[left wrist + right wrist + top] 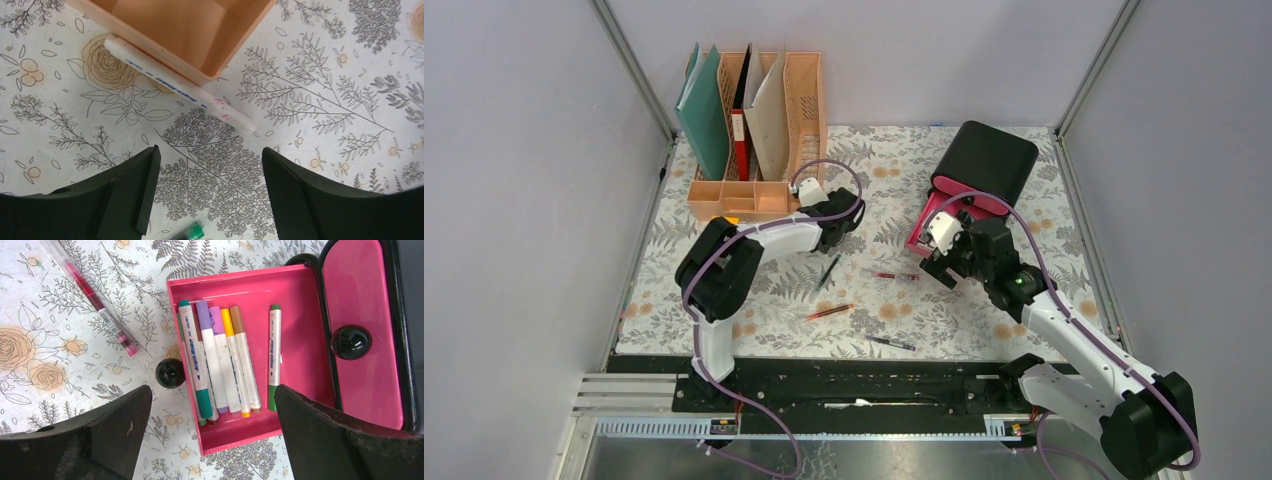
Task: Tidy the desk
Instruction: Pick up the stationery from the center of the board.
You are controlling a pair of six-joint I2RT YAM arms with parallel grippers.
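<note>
The white marker lies right up against the side of the rack, so I will back my left gripper off, then grab the marker's end (232, 117) that sticks out past the rack.
The desk (964, 325) is covered in floral cloth and holds loose pens: a dark green one (828, 272), two red ones (894, 275) (829, 311) and a purple one (892, 343). My left gripper (839, 222) is open and empty by the front right corner of the peach rack (754, 130). In the left wrist view my left gripper (210, 165) hovers over bare cloth, short of a white marker (180, 85) lying against the rack corner (200, 45). My right gripper (942, 268) is open and empty over the open pink drawer (300, 330), which holds several markers (220, 360).
The black-and-pink drawer box (984, 160) stands at the back right, its second drawer (365, 300) shut. A red pen (95, 302) lies left of the open drawer's black knob (170, 372). A green pen tip (192, 232) shows under my left gripper. Grey walls enclose the desk.
</note>
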